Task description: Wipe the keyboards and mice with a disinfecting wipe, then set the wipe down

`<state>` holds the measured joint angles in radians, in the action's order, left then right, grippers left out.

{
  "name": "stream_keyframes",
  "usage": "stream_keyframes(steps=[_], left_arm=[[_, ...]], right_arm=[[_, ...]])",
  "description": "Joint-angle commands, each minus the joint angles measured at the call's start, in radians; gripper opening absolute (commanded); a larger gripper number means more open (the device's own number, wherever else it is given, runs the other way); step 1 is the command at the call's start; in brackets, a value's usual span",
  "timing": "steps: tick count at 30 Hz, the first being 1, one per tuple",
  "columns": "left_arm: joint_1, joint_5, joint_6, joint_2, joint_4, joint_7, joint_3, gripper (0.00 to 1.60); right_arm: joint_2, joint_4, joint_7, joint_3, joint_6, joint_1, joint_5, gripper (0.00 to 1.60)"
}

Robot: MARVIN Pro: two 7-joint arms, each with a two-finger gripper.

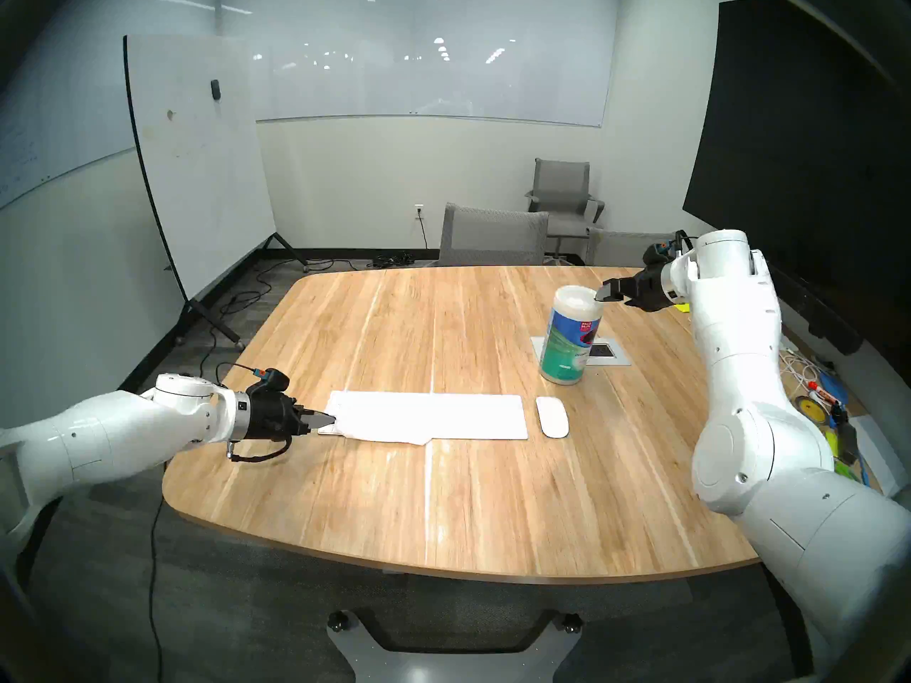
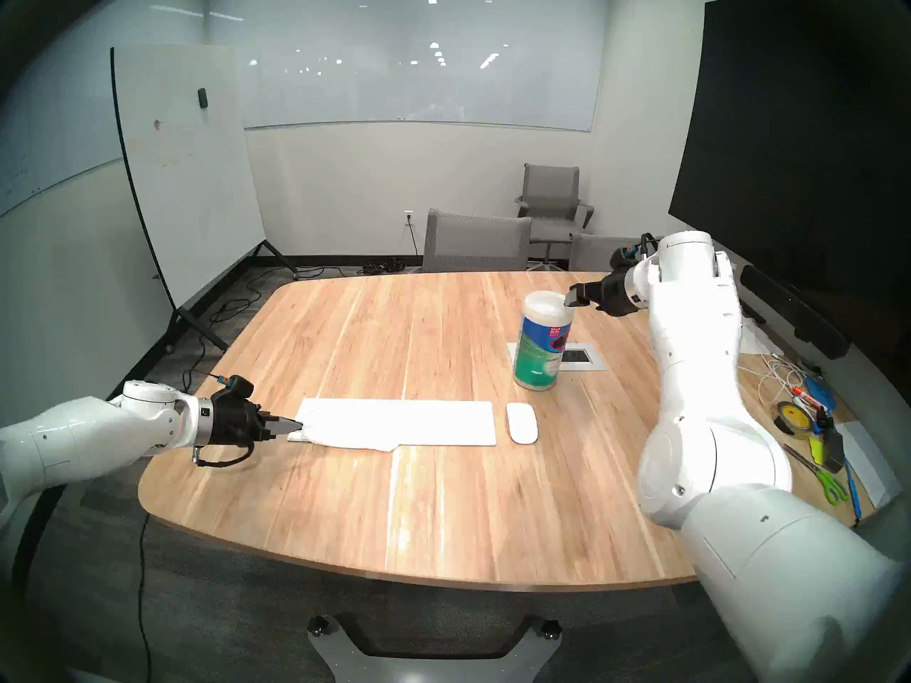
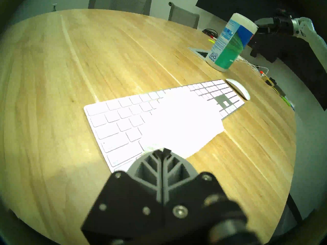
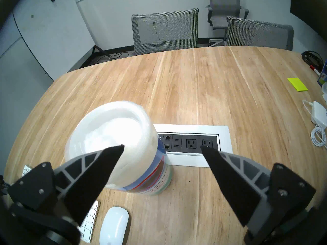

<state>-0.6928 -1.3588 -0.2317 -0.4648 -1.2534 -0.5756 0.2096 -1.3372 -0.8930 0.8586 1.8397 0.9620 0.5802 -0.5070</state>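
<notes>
Next, my left gripper lets go of the wipe on the keyboard's end (image 1: 369, 425) (image 3: 155, 143) farthest from the mouse, with the wipe's corner hanging over the front edge.
The white keyboard (image 1: 483, 416) (image 3: 115, 122) lies across the table's near middle. The disinfecting wipe (image 1: 379, 421) (image 3: 182, 122) is spread over its left and middle part, and a corner hangs past the front edge. My left gripper (image 1: 329, 421) (image 3: 163, 150) is low at the keyboard's left end, shut on the wipe's edge. The white mouse (image 1: 552, 417) (image 4: 114, 225) sits just right of the keyboard, uncovered. My right gripper (image 1: 604, 292) (image 4: 161, 147) hovers open at the far right, above and beside the top of the wipe canister (image 1: 569, 337) (image 4: 113, 133), holding nothing.
A power-outlet panel (image 4: 191, 143) is set into the table behind the canister. Tape, scissors, markers and cables (image 2: 808, 421) clutter the table's right edge. Grey chairs (image 1: 493, 238) stand at the far side, a whiteboard (image 1: 197, 164) at the left.
</notes>
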Motion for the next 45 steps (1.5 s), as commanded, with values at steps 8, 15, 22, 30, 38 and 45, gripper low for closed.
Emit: stream_keyframes(steps=[8, 15, 22, 30, 38, 45], left_arm=[[0.045, 0.006, -0.022, -0.009, 0.033, 0.013, 0.023, 0.00], [0.050, 0.008, -0.032, -0.017, 0.059, 0.010, 0.023, 0.00], [0.045, 0.006, -0.034, -0.019, 0.065, 0.013, 0.023, 0.00], [0.043, 0.006, -0.048, -0.005, 0.044, 0.051, 0.020, 0.00], [0.042, 0.013, -0.059, 0.012, 0.037, 0.083, 0.014, 0.00], [0.043, 0.012, -0.056, 0.016, 0.025, 0.084, 0.015, 0.00]], right_arm=[[0.001, -0.018, 0.009, 0.002, -0.002, -0.024, 0.005, 1.60], [0.001, -0.019, 0.009, 0.002, -0.002, -0.024, 0.005, 1.60], [0.001, -0.019, 0.009, 0.001, -0.002, -0.023, 0.005, 1.60], [0.001, -0.019, 0.009, 0.001, -0.002, -0.023, 0.006, 1.60], [0.001, -0.019, 0.009, 0.001, -0.002, -0.023, 0.006, 1.60], [0.001, -0.019, 0.009, 0.001, -0.002, -0.023, 0.006, 1.60]])
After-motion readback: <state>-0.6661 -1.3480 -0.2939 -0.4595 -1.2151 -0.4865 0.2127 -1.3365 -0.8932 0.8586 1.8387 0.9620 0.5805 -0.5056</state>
